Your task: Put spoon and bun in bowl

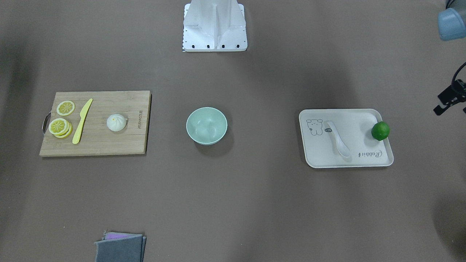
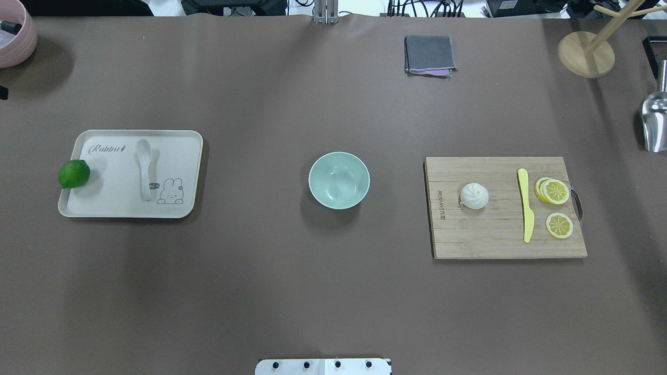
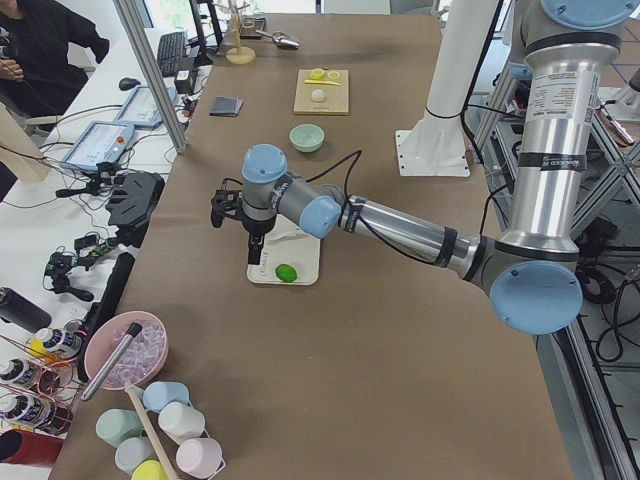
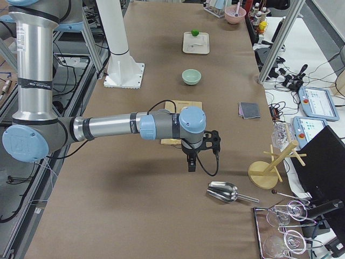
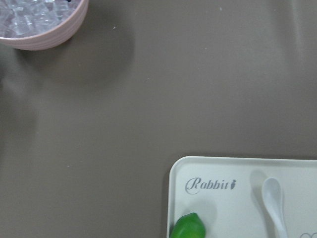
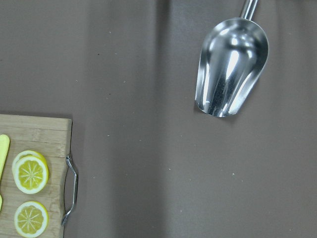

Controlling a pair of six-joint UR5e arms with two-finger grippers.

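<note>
My left gripper should close on the white spoon's handle (image 1: 336, 137) (image 5: 279, 222), just where it starts to widen toward the scooping end.
The white spoon (image 1: 338, 140) lies on a cream tray (image 1: 358, 131); it also shows in the overhead view (image 2: 144, 166) and the left wrist view (image 5: 275, 203). The white bun (image 1: 116, 122) sits on a wooden cutting board (image 1: 109, 142). The mint-green bowl (image 1: 206, 125) stands empty at the table's middle. My left gripper (image 3: 254, 258) hangs above the table beyond the tray's lime end. My right gripper (image 4: 191, 164) hangs beyond the board's handle end. I cannot tell whether either is open or shut; the wrist views show no fingers.
A green lime (image 1: 380, 131) sits at the tray's outer edge. A yellow knife (image 1: 82, 121) and lemon slices (image 1: 65, 108) lie on the board. A metal scoop (image 6: 232, 74), a folded grey cloth (image 2: 429, 54), a pink ice bowl (image 5: 39, 22) and a wooden stand (image 2: 586, 52) sit at the table's edges.
</note>
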